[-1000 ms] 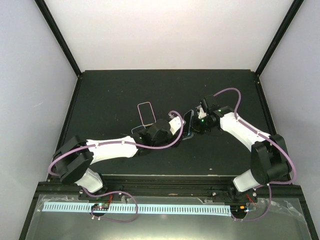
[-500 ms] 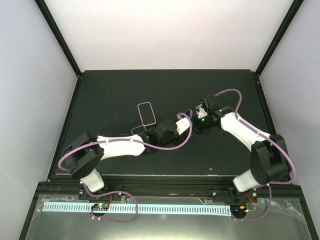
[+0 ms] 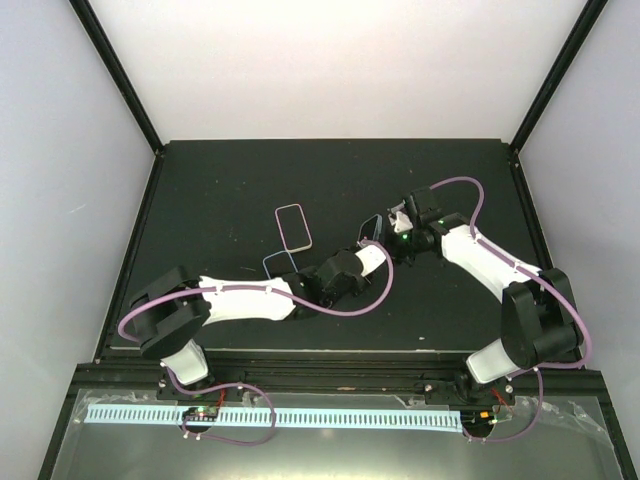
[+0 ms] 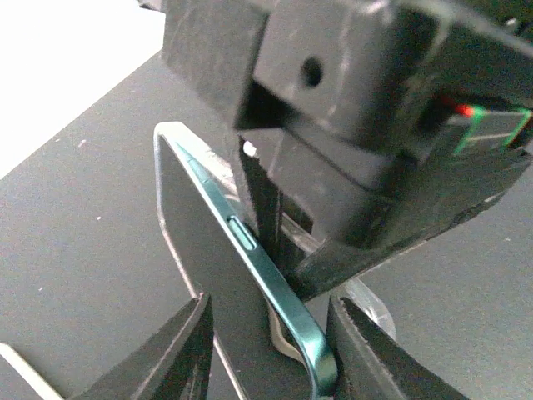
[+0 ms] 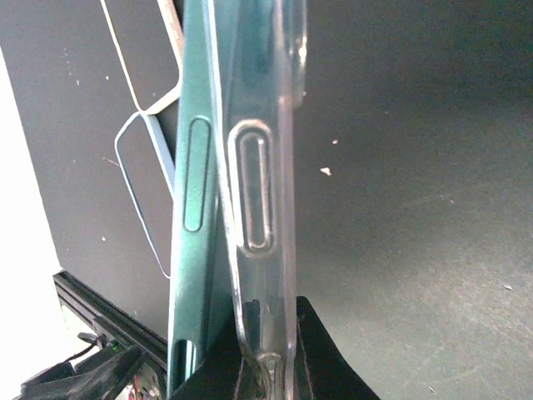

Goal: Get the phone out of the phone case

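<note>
The robot's right gripper should release the clear case flat on the black table (image 3: 434, 227), off to the right of the phone.
The teal phone (image 3: 372, 228) stands on edge above the black table, held up at the table's middle. In the right wrist view its teal side (image 5: 193, 192) sits just left of the clear case (image 5: 258, 192), partly parted from it. My right gripper (image 3: 394, 238) is shut on the clear case's edge (image 5: 266, 321). My left gripper (image 3: 368, 254) is open, and its fingers straddle the phone's near corner (image 4: 271, 302). The teal edge (image 4: 250, 250) lies close against the right finger (image 4: 366, 350). The left finger (image 4: 171, 358) stands apart from it.
Two flat phone-shaped items lie on the black table (image 3: 220, 180) left of the grippers, one pale-rimmed (image 3: 292, 228) and one bluish-rimmed (image 3: 278, 262). The bluish rim also shows in the right wrist view (image 5: 141, 167). White walls and black posts bound the table.
My left arm has swung right and its gripper has come up to the phone's near end. The right gripper has stayed nearly in place.
</note>
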